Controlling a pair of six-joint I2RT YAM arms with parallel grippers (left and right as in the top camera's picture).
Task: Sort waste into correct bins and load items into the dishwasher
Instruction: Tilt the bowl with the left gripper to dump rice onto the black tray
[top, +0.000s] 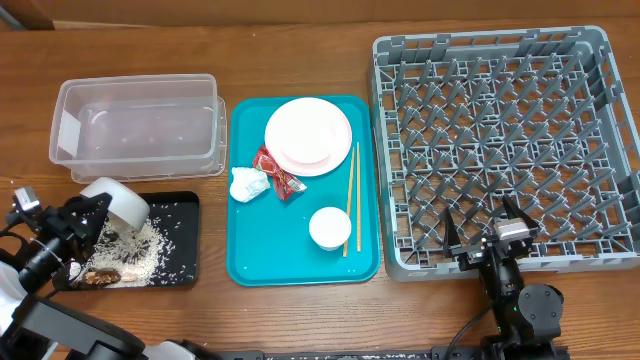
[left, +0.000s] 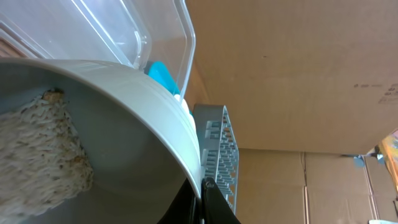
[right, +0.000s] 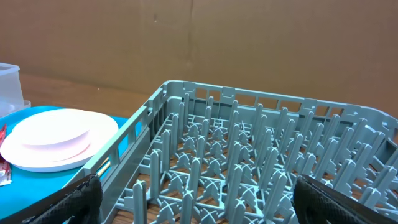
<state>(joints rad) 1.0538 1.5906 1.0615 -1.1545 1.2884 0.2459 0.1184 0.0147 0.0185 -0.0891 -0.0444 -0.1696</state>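
Note:
The robot's left gripper needs to release the white bowl on the teal tray (top: 266, 241), between the small white cup and the black tray.
My left gripper (top: 93, 212) is shut on the rim of a white bowl (top: 118, 200), which it holds tipped over the black tray (top: 195, 245). Rice scraps (top: 135, 250) and brown bits lie in that tray. In the left wrist view the fingers pinch the bowl's rim (left: 186, 134), and a clump of rice (left: 37, 152) still clings inside. On the teal tray (top: 290, 255) are stacked plates (top: 308, 135), a crumpled napkin (top: 247, 183), a red wrapper (top: 276, 172), chopsticks (top: 352, 195) and a small white cup (top: 330, 227). My right gripper (top: 490, 228) (right: 208, 202) hangs open over the grey dish rack's (top: 490, 42) front edge.
The clear plastic tub (top: 140, 125) stands behind the black tray, with nothing inside. Upright pegs fill the dish rack (right: 249, 155). The plates (right: 59, 137) show to the left of the rack in the right wrist view.

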